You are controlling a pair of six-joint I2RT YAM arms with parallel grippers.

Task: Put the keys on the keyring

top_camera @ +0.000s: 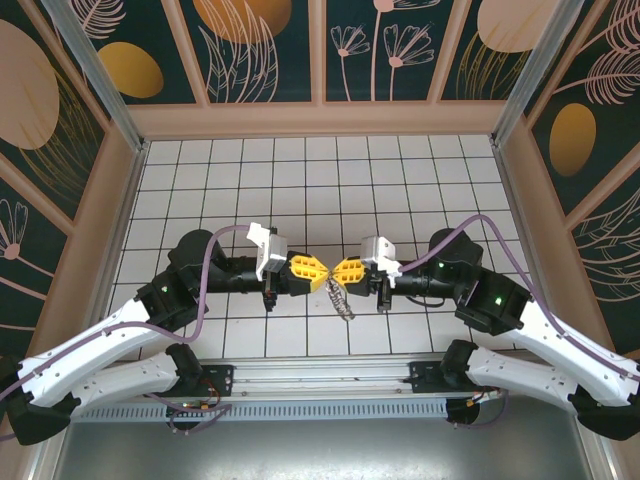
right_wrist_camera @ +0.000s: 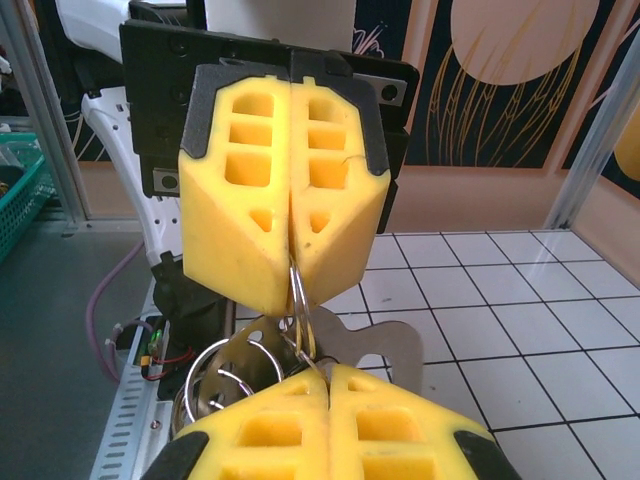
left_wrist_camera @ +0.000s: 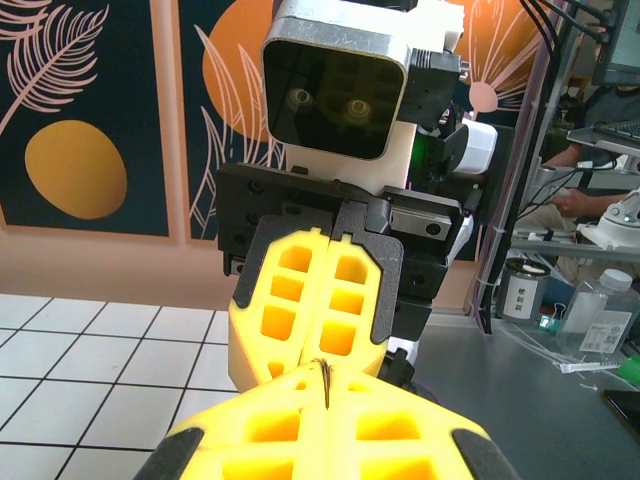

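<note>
I am pinching the thin keyring in my right gripper's fingers with the keys hanging below, so I need to open it and grip the flat keys (top_camera: 341,300) before carrying the keys.
Both grippers meet tip to tip above the middle of the tiled floor. My left gripper (top_camera: 324,272) (left_wrist_camera: 325,382) is shut on a thin metal edge of the keyring. In the right wrist view the keyring (right_wrist_camera: 304,298) is a thin wire ring. It runs from the left gripper's closed fingers (right_wrist_camera: 285,200) above down into my right gripper (top_camera: 338,272) (right_wrist_camera: 327,372), which is shut on it too. The keys (right_wrist_camera: 400,345) (top_camera: 341,300), flat grey metal pieces with further wire loops (right_wrist_camera: 215,385), hang below the ring between the two grippers.
White tiled floor (top_camera: 300,180) lies open behind and beside the grippers. Patterned walls (top_camera: 320,50) close in three sides. A metal rail (top_camera: 320,375) carrying the arm bases runs along the near edge. Purple cables (top_camera: 210,270) loop over both arms.
</note>
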